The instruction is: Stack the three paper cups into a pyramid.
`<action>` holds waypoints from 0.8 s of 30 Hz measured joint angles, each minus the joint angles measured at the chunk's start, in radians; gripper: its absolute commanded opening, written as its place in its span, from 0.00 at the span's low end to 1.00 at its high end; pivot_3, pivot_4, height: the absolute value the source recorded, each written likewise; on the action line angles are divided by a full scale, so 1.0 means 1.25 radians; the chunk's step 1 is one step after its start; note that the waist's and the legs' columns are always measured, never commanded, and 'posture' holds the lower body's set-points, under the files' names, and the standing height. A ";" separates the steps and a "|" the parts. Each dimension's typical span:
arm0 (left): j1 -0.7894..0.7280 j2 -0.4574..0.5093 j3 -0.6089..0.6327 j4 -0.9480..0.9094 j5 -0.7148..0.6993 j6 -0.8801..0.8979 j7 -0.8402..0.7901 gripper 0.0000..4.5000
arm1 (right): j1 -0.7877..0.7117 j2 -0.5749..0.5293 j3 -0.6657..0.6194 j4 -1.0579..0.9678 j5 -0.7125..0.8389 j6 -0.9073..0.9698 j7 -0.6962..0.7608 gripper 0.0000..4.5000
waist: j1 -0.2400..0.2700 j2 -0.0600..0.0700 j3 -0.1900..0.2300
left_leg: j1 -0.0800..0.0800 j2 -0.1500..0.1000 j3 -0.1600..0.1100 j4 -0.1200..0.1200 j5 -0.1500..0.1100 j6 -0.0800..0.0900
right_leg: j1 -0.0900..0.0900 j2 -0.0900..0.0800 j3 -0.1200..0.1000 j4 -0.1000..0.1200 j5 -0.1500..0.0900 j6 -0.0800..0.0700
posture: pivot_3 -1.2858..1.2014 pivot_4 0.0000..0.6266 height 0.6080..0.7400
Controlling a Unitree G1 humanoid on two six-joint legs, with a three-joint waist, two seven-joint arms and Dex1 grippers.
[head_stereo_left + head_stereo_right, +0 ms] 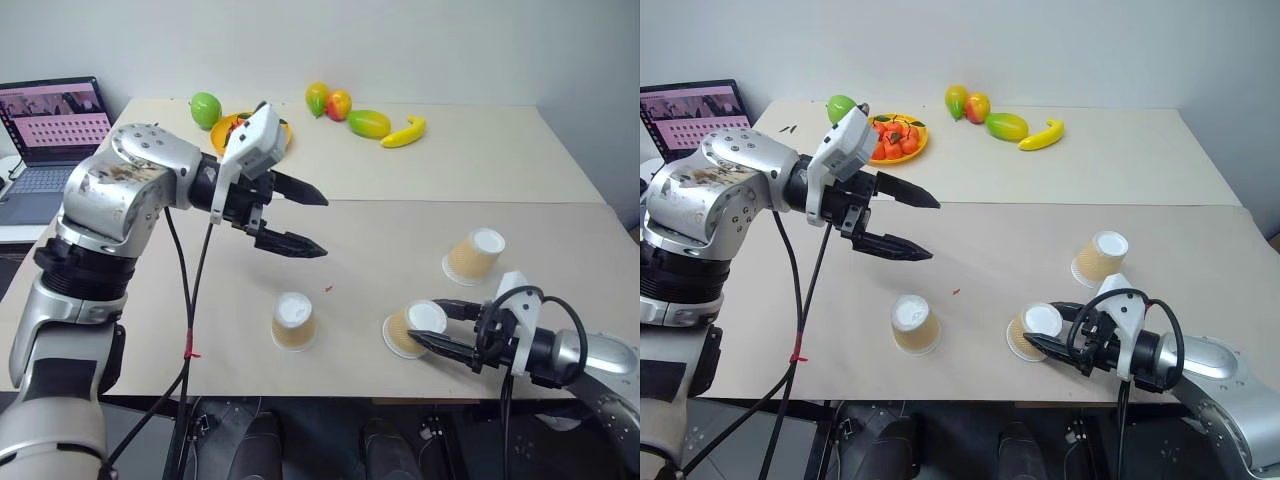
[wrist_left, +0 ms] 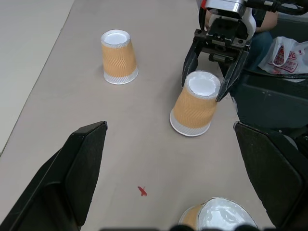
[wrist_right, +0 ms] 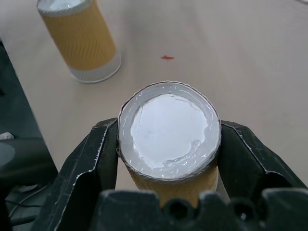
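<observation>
The robot will set the paper cup down with its right gripper on the table (image 1: 342, 284) (image 3: 177, 72) over the small red speck, diagonally behind the front cup.
Three paper cups stand upside down on the tan table, white bases up. One cup (image 1: 293, 322) is at the front centre-left and another (image 1: 474, 256) sits further back on the right. The third cup (image 1: 412, 328) stands near the front edge, leaning a little, with my right gripper (image 1: 425, 322) shut on it just under its base. In the right wrist view both fingers (image 3: 96, 154) press against this cup (image 3: 169, 139). My left gripper (image 1: 323, 226) hangs open above the table, left of centre, holding nothing.
At the back lie a green fruit (image 1: 205, 108), an orange plate of small fruit (image 1: 895, 138), a mango (image 1: 368, 123), a banana (image 1: 405, 132) and two other fruits (image 1: 328, 101). A laptop (image 1: 50, 140) sits far left. A small red speck (image 1: 327, 290) lies mid-table.
</observation>
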 measured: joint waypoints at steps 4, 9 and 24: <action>0.010 0.008 0.016 -0.016 -0.001 0.004 0.018 1.00 | -0.202 -0.004 0.054 0.089 -0.004 0.025 0.003 0.60 | -0.007 0.000 0.000 | 0.001 0.000 0.000 0.000 0.000 0.000 | 0.000 0.000 0.000 0.000 0.000 0.000 | 0.52 0.24 0.94; 0.050 0.019 0.046 -0.057 -0.007 0.029 0.052 1.00 | -0.367 0.033 0.201 0.245 -0.085 0.002 0.062 0.60 | -0.013 0.000 0.000 | 0.000 0.000 0.000 -0.001 0.000 0.001 | -0.001 0.000 0.000 0.000 0.000 0.000 | 0.52 0.24 0.94; 0.241 0.087 0.226 -0.309 -0.137 0.234 0.239 1.00 | -0.664 0.249 0.399 0.672 -0.306 -0.234 0.249 0.60 | -0.021 0.000 0.000 | 0.002 0.000 0.000 -0.002 0.000 0.000 | 0.000 0.001 0.000 0.002 0.000 0.000 | 0.52 0.24 0.94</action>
